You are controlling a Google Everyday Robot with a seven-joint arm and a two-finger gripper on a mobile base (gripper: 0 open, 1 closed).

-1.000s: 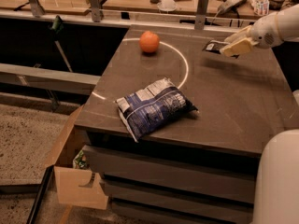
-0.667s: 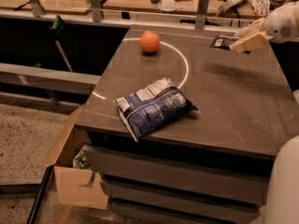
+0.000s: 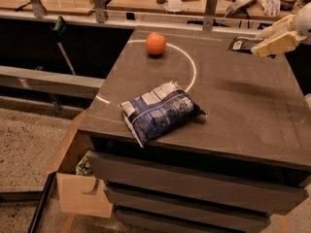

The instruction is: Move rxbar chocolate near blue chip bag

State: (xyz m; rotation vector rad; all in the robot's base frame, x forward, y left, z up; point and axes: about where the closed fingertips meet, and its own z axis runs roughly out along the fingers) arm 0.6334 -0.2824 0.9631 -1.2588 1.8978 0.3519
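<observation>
Next, my gripper releases the rxbar chocolate on the table (image 3: 205, 103) against the dark end of the blue chip bag.
The rxbar chocolate (image 3: 240, 44) is a small flat black bar with pale print. It is held in the air over the table's far right corner. My gripper (image 3: 256, 43), with cream-coloured fingers, comes in from the right edge and is shut on the bar's right end. The blue chip bag (image 3: 160, 111) is large, crinkled, dark blue with white panels. It lies near the table's front edge, left of centre, well apart from the bar.
A round orange fruit (image 3: 155, 43) sits at the far left of the dark table (image 3: 243, 115), inside a white painted arc. An open cardboard box (image 3: 77, 188) stands on the floor at the lower left. Metal rail posts (image 3: 210, 6) and a cluttered bench lie behind.
My gripper has lifted the rxbar chocolate off the far part of the table and carried it up and to the right. The chip bag and the orange have not moved.
</observation>
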